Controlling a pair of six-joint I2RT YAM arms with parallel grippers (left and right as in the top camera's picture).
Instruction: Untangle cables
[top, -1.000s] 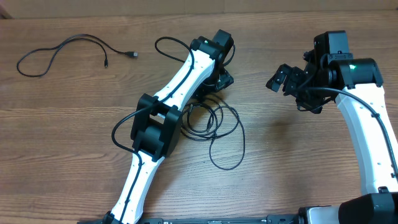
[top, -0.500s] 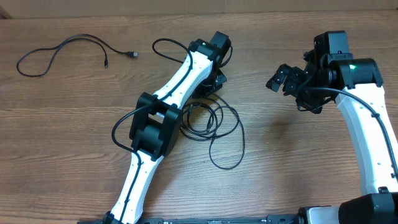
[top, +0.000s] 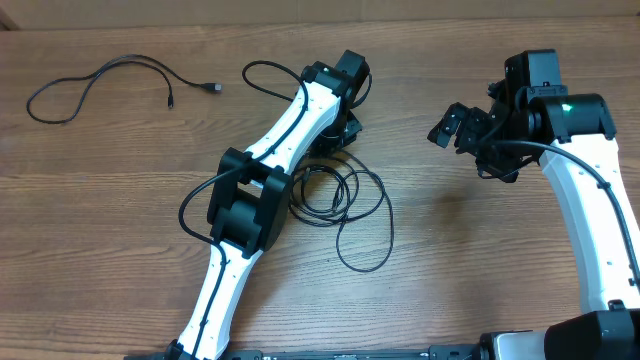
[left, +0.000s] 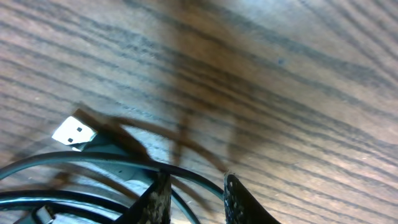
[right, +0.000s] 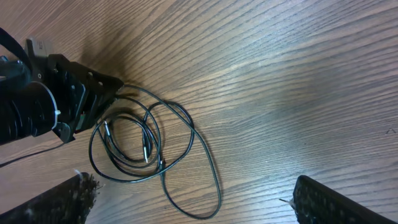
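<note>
My left gripper should close and take the cable firmly (left: 204, 182) between its fingertips before lifting it clear, because the black cable slants at a shallow angle across those fingertips.
A tangle of thin black cables (top: 340, 195) lies coiled at mid-table, beside my left arm. My left gripper (top: 345, 127) reaches down at the tangle's far end. In the left wrist view its jaws (left: 196, 177) stand narrow, with a black cable strand (left: 186, 170) running across and between the fingertips. A silvery USB plug (left: 78, 132) lies to their left. My right gripper (top: 452, 125) hovers to the right of the tangle, wide open and empty. In the right wrist view the coil (right: 149, 146) lies well beyond the right gripper (right: 193, 182). A separate cable (top: 100, 82) lies at the far left.
The thick black wire of the left arm (top: 195, 210) loops out beside its elbow. The left arm's white links (top: 285, 130) cross the table diagonally over part of the tangle. The left gripper's black body (right: 56, 106) shows at the left of the right wrist view.
The left gripper's jaws have narrowed from wide apart onto a cable strand, and its wrist has shifted slightly left. The right arm has not moved.
</note>
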